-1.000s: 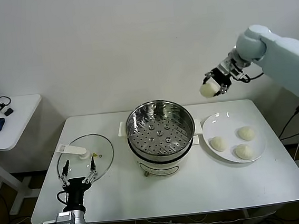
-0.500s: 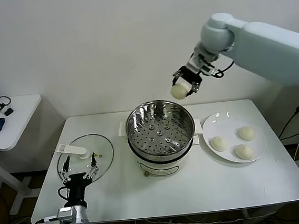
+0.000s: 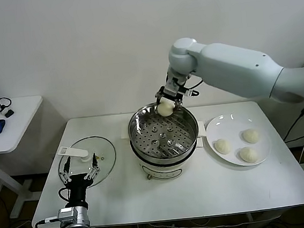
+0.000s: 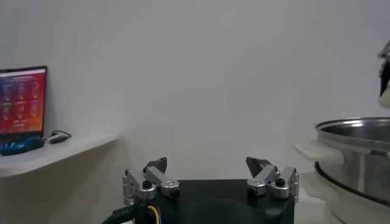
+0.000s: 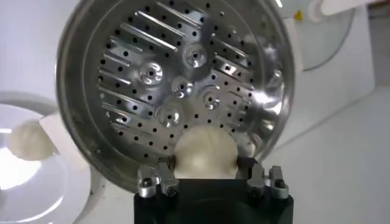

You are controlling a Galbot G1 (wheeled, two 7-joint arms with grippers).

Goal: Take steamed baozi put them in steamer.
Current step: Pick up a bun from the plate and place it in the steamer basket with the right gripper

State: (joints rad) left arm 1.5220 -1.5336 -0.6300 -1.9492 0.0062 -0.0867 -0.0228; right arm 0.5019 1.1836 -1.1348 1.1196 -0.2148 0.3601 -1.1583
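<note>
My right gripper needs to let go of the baozi on the steamer's perforated bottom [image 3: 159, 120] [image 5: 208, 131], in between the raised bumps and the far side of the steamer.
The steel steamer [image 3: 164, 138] with its perforated floor stands mid-table on a white base. My right gripper [image 3: 167, 103] is shut on one cream-white baozi [image 3: 165, 108] and holds it over the steamer's far rim. In the right wrist view the held baozi [image 5: 205, 152] sits between the fingers above the basket floor [image 5: 170, 79]. Three baozi [image 3: 221, 146] [image 3: 250, 135] [image 3: 247, 154] lie on the white plate [image 3: 225, 123] to the right. My left gripper [image 3: 80, 171] is open and empty near the table's front left, parked by the glass lid.
The flat glass lid [image 3: 86, 159] with a white handle lies left of the steamer. A side table [image 3: 12, 119] with a blue mouse stands beyond the left edge. The white wall is close behind the table.
My right arm has swung left from above the plate, carrying the baozi, and lowered it to the steamer's far rim. The left arm has barely moved.
</note>
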